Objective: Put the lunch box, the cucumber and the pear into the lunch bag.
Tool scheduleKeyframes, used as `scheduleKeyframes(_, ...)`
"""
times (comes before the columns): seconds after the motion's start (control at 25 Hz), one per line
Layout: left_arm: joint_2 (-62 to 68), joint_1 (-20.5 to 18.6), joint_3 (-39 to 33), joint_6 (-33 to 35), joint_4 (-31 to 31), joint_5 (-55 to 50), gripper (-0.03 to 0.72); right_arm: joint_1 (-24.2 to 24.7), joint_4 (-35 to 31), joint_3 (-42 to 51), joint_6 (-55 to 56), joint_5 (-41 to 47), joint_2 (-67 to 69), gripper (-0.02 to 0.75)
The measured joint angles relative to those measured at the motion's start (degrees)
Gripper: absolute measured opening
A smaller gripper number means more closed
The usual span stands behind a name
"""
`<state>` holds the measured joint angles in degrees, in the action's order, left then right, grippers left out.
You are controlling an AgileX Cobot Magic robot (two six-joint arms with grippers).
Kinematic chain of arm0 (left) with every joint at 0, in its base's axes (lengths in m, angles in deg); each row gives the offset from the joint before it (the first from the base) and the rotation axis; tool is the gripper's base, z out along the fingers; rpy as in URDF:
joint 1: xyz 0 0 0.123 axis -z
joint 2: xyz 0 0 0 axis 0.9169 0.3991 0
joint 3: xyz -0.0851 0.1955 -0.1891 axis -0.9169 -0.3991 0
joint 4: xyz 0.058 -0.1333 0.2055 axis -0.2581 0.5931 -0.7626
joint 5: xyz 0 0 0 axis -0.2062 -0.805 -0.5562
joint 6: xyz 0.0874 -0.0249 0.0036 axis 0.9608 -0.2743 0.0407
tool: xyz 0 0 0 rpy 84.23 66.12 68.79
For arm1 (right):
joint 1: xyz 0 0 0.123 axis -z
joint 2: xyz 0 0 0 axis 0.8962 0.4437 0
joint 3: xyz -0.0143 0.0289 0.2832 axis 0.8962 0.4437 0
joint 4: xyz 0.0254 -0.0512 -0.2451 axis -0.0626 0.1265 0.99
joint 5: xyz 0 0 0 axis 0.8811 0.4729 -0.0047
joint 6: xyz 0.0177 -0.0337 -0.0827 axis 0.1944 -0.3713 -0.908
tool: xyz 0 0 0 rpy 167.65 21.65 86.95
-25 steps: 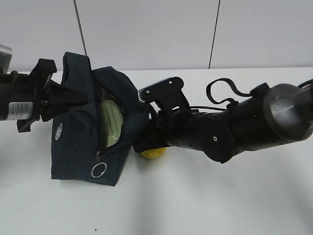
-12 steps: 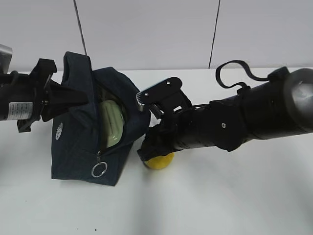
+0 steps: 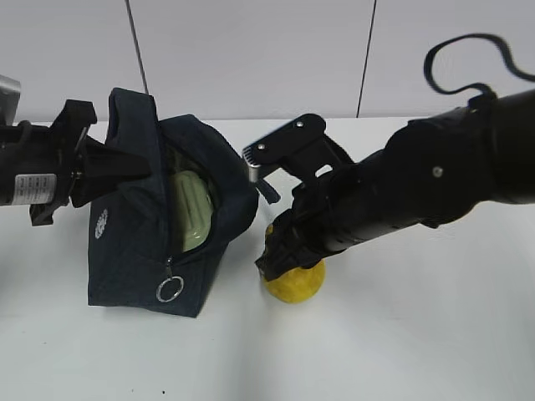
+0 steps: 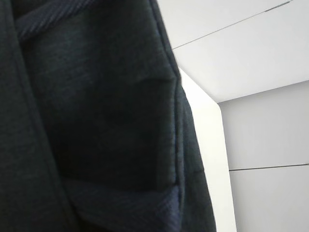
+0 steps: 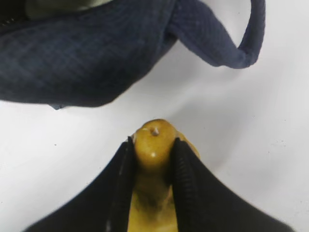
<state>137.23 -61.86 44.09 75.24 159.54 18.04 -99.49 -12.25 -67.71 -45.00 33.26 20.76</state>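
Note:
Next, my right gripper lets go of the yellow pear between the pale green lid and the bag's navy side [image 3: 181,197].
The navy lunch bag [image 3: 134,242] lies on its side on the white table with its zip mouth facing right. Inside it shows the pale green lid of the lunch box [image 3: 191,209]. My left gripper [image 3: 125,167] is shut on the bag's upper left fabric; the left wrist view shows the bag's dark cloth [image 4: 96,121], with the table edge and wall beside it. My right gripper [image 5: 153,145] is shut on the narrow neck of the yellow pear [image 5: 153,140], just right of the bag's mouth. The pear's round base [image 3: 297,282] shows below the right gripper [image 3: 280,255]. The cucumber is out of view.
A metal ring pull [image 3: 169,290] hangs at the bag's lower front. A loop handle [image 5: 227,48] of the bag lies on the table beyond the pear. White table [image 3: 401,334] stretches in front and to the right, with a grey wall behind.
My right arm has swung right and away from the bag's mouth, carrying the pear, which now shows much more fully. The left gripper and the bag have stayed still.

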Motion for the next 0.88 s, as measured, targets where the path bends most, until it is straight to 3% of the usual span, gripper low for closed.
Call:
scheduleKeyframes(0.48,0.0,0.0,0.0,0.0,0.0,-0.2,-0.019,0.0,1.0,0.4,0.0,10.2,-19.4,0.199)
scheduleKeyframes(0.64,0.0,0.0,0.0,0.0,0.0,-0.2,-0.019,0.0,-0.3,0.4,0.0,5.9,-24.2,0.199)
scheduleKeyframes(0.88,0.0,0.0,0.0,0.0,0.0,-0.8,-0.019,0.0,-7.0,0.4,0.0,-7.4,-21.9,0.199)
